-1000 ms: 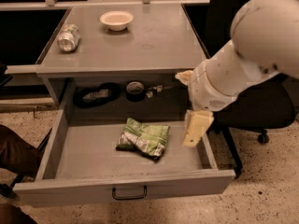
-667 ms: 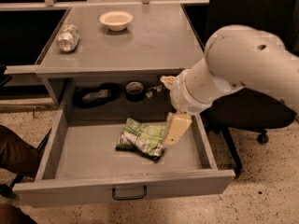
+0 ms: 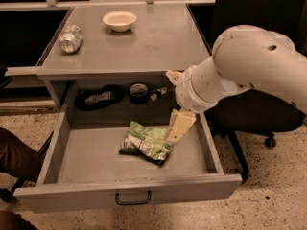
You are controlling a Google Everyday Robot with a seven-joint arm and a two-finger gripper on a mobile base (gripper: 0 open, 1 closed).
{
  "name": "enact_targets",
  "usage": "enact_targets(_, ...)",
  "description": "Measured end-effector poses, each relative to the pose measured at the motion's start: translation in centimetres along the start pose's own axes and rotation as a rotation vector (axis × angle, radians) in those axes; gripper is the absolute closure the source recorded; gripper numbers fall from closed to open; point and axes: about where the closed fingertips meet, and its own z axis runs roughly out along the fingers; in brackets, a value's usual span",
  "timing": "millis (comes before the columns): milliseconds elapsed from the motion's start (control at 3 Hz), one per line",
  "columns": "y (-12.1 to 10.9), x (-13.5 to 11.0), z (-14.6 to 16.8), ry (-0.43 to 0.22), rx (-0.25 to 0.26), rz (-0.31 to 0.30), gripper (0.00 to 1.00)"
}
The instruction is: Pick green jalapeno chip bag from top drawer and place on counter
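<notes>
The robot's gripper should close on the chair-side edge (image 3: 167,140) of the green jalapeno chip bag, because its fingers can lift the bag out of the drawer from there.
The green jalapeno chip bag (image 3: 145,142) lies crumpled on the floor of the open top drawer (image 3: 96,159), right of its middle. My gripper (image 3: 177,130) hangs from the white arm over the drawer's right part, its cream fingers (image 3: 181,126) pointing down and still above the bag, by its right edge. The counter (image 3: 158,37) is the grey table top above the drawer.
On the counter a crushed silver can (image 3: 70,38) lies at the left and a white bowl (image 3: 119,20) stands at the back. A black pouch (image 3: 99,98) and a dark tape roll (image 3: 139,93) lie in the back of the drawer. A black chair (image 3: 254,114) stands at the right.
My arm and gripper have moved left over the drawer, from near its right wall to the bag's right edge. The bag has not moved.
</notes>
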Motion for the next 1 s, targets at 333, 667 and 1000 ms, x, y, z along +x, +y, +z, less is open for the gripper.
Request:
enact_targets(333, 0.1, 0.0, 0.8, -0.021, 0.001, 0.001, 0.00)
enact_targets(667, 0.1, -0.7, 5.6, -0.098, -0.009, -0.031, 0.00)
enact_targets(1000, -0.4, -1.4, 11.4, -0.149, -0.016, -0.059, 0.00)
